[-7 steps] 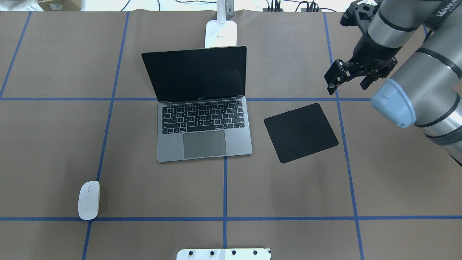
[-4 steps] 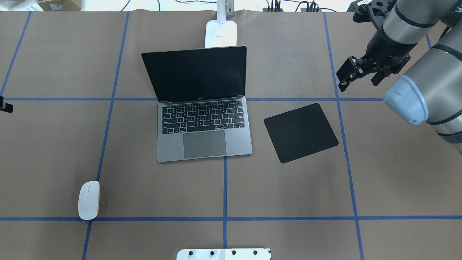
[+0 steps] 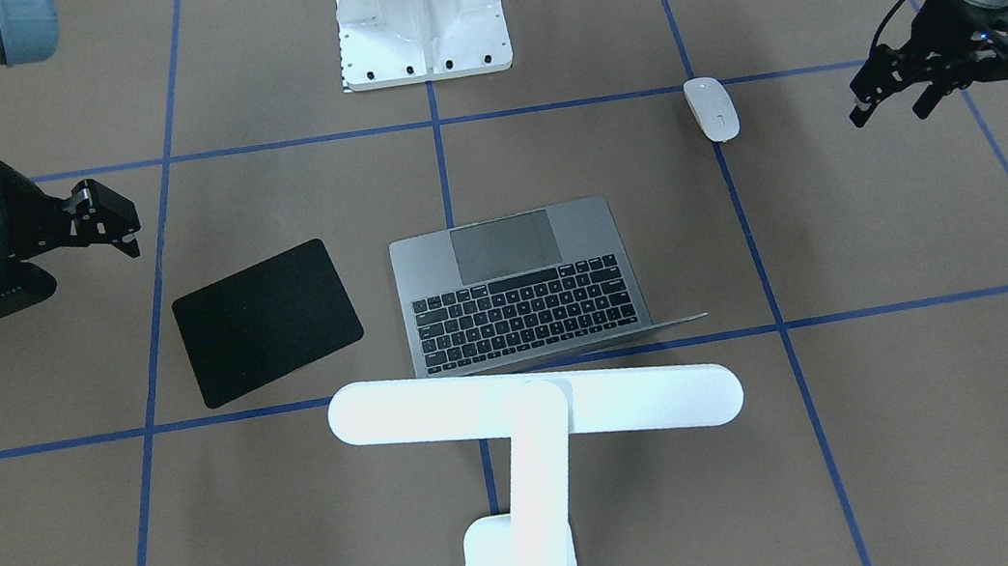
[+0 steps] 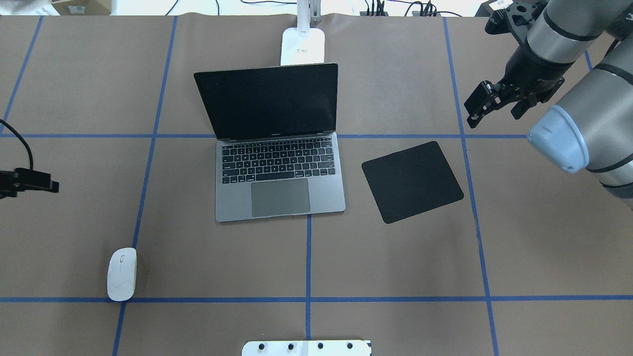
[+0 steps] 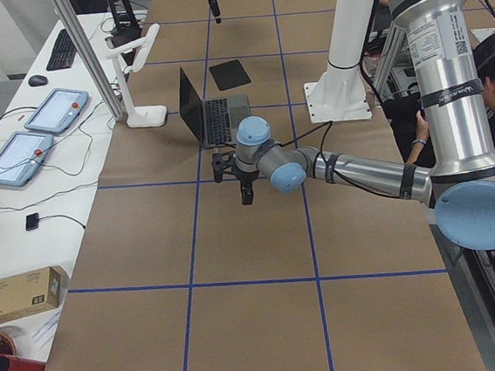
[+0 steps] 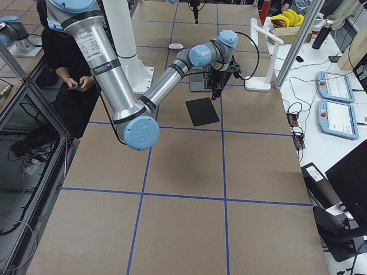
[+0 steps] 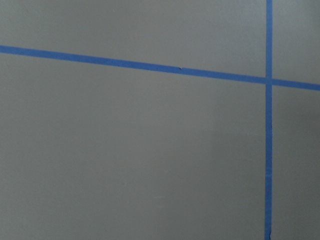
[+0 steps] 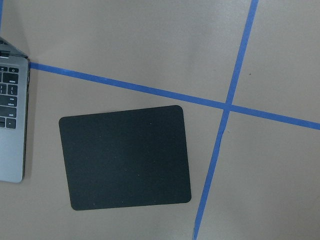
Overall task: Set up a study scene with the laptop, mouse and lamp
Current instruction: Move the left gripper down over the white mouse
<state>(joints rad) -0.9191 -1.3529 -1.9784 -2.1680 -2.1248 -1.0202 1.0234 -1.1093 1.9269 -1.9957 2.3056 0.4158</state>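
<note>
The middle of the white mouse (image 3: 710, 105) is the next place for my left gripper, which should close there across the mouse's long sides.
The open grey laptop (image 4: 279, 198) (image 3: 523, 280) sits mid-table, its dark screen up. The white lamp (image 3: 534, 403) stands behind it, its base (image 4: 302, 45) at the far edge. The white mouse (image 4: 122, 274) (image 3: 711, 108) lies alone at the near left. My left gripper (image 3: 892, 107) (image 4: 37, 185) is open and empty, hovering to the left of the mouse and apart from it. My right gripper (image 4: 496, 111) (image 3: 101, 214) is open and empty, above the table beyond the black mat (image 4: 412, 181) (image 8: 125, 157).
A white bolted bracket (image 4: 306, 347) (image 3: 420, 16) stands at the near edge of the table. Blue tape lines cross the brown paper. The left wrist view shows only paper and tape. The laptop's corner (image 8: 11, 125) shows in the right wrist view.
My left gripper has come in from the left edge and moved nearer, toward the mouse's side. My right gripper drew back to the right, then nearly stopped.
</note>
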